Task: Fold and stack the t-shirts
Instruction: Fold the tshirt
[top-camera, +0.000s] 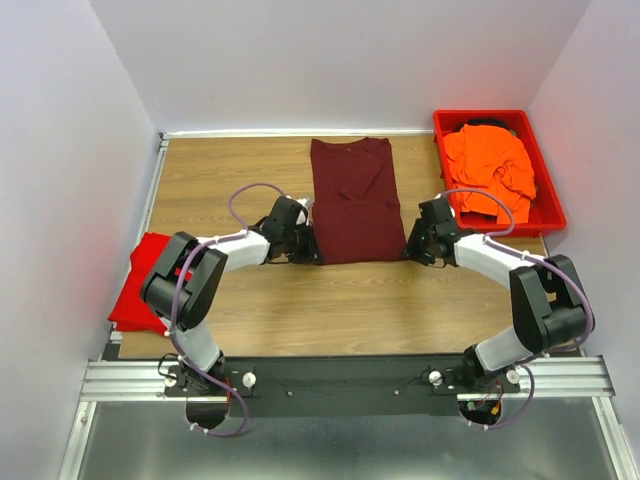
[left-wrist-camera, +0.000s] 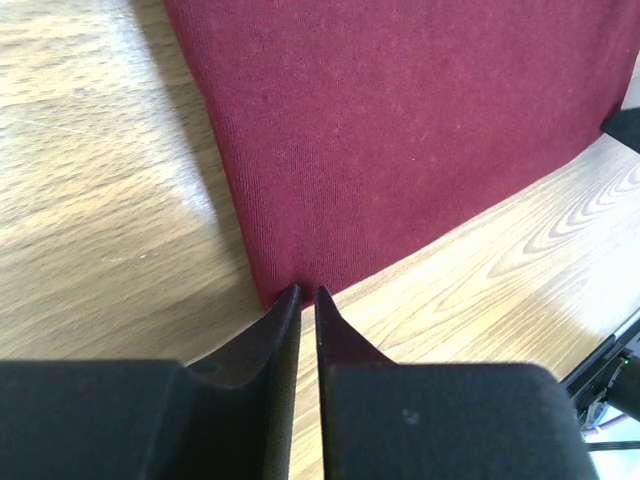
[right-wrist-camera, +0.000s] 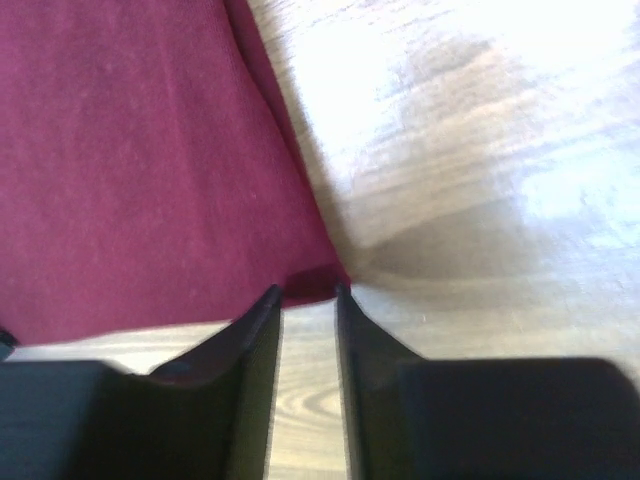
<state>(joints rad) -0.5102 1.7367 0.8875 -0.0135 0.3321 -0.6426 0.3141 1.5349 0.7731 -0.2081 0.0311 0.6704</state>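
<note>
The maroon t-shirt's near corner barely reaches my left gripper's fingers, so I should open them and pinch the cloth further in before lifting (left-wrist-camera: 309, 268) the fold.
The dark maroon t-shirt (top-camera: 352, 200) lies flat on the table, folded into a long strip. My left gripper (top-camera: 308, 250) is at its near left corner. In the left wrist view the gripper (left-wrist-camera: 305, 292) has its jaws nearly together, pinching that corner of the shirt (left-wrist-camera: 400, 130). My right gripper (top-camera: 410, 250) is at the near right corner. In the right wrist view the gripper (right-wrist-camera: 305, 290) is slightly open, with the corner of the shirt (right-wrist-camera: 140, 170) between its tips. The orange t-shirt (top-camera: 490, 165) lies crumpled in the bin. The bright red t-shirt (top-camera: 140, 285) lies at the table's left edge.
The red plastic bin (top-camera: 550, 205) stands at the back right corner. White walls close in the table on three sides. Bare wooden table (top-camera: 340, 305) lies between the maroon shirt and the arm bases.
</note>
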